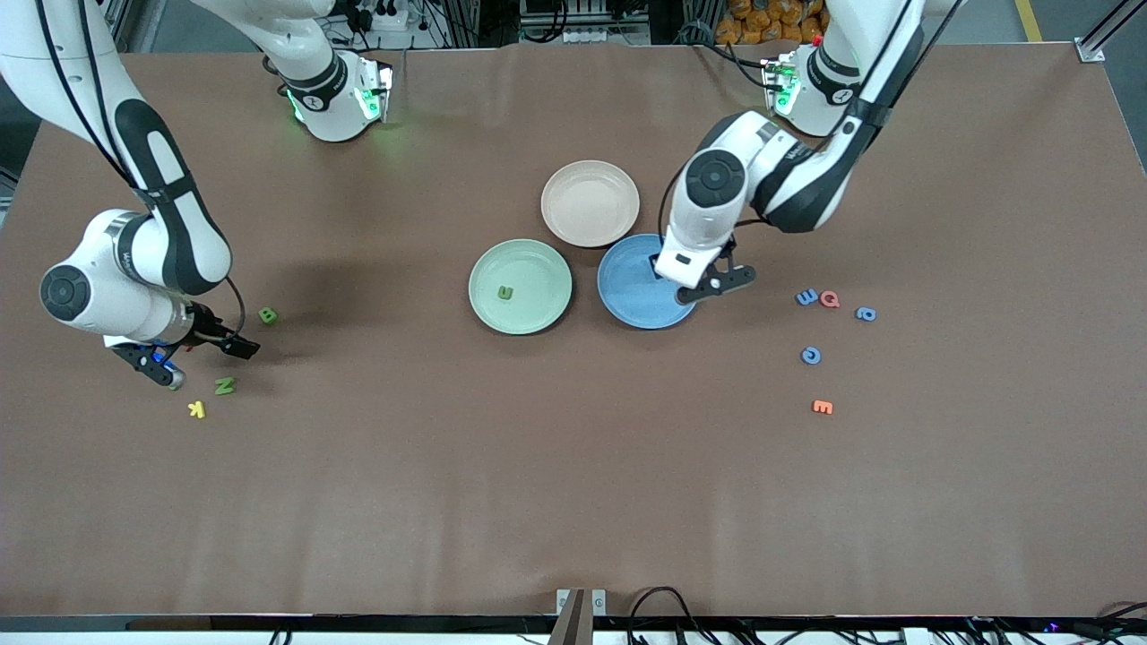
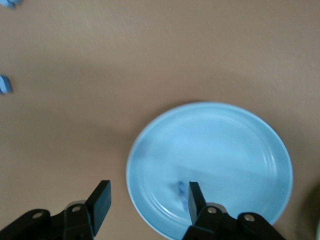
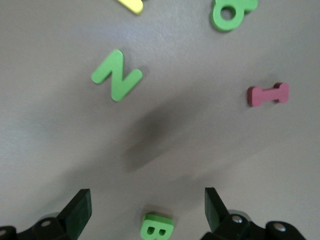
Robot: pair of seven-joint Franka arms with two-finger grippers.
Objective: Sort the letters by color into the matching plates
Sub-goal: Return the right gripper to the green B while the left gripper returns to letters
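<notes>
The blue letter (image 1: pixel 811 355) (image 2: pixel 11 2) nearest the orange E is next for my left gripper, which should go to it and close on that letter's sides.
My left gripper (image 1: pixel 708 287) (image 2: pixel 147 192) hangs open over the edge of the blue plate (image 1: pixel 632 296) (image 2: pixel 225 145) toward the left arm's end. A small blue letter (image 2: pixel 179 189) lies in that plate by one finger. The mint green plate (image 1: pixel 520 309) beside it holds one green letter (image 1: pixel 506 292). My right gripper (image 1: pixel 206 358) (image 3: pixel 147 200) is open above the table near a green B (image 1: pixel 267 315) (image 3: pixel 156 227), which shows on the table between its fingers, untouched. A green N (image 1: pixel 224 386) (image 3: pixel 116 75) and a yellow K (image 1: pixel 196 409) lie close by.
A beige plate (image 1: pixel 590 224) sits farther from the front camera than the two coloured plates. Toward the left arm's end lie blue letters (image 1: pixel 806 296) (image 1: pixel 865 313) (image 1: pixel 810 356), a red Q (image 1: pixel 830 299) and an orange E (image 1: pixel 822 407). The right wrist view also shows a pink I (image 3: pixel 268 94) and another green letter (image 3: pixel 232 12).
</notes>
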